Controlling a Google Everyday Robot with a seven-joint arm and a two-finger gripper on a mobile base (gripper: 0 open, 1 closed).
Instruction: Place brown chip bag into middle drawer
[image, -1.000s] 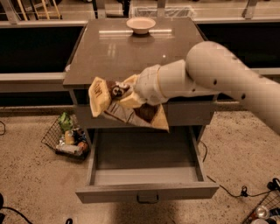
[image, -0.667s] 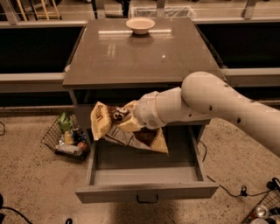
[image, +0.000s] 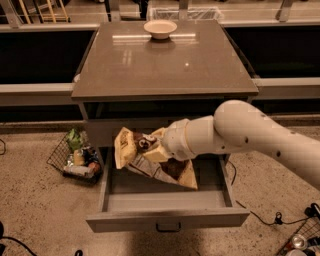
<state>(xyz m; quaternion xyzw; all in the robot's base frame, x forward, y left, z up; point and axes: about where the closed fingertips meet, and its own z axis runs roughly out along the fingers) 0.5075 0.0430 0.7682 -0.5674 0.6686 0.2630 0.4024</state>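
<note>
Next, my gripper releases the brown chip bag near the centre of the open middle drawer's grey bottom (image: 178, 181). The bag now hangs tilted just above that drawer.
The brown chip bag (image: 150, 161), dark brown in the middle with pale yellow-tan ends, hangs tilted just above the open middle drawer (image: 165, 202). My gripper (image: 152, 150) is at the end of the white arm coming in from the right and is shut on the bag's middle. The bag's lower right end dips toward the drawer's grey floor. The drawer is pulled out wide, with a small dark handle (image: 167, 228) on its front. The bag and wrist hide most of my fingers.
A small pale bowl (image: 160, 28) sits at the back of the cabinet top (image: 165, 65). A wire basket (image: 75, 157) with bottles stands on the floor at the left. Cables and another basket (image: 305, 240) lie at the right.
My arm has lowered and moved toward the front with the chip bag, bringing it from beside the cabinet's upper front down over the open drawer.
</note>
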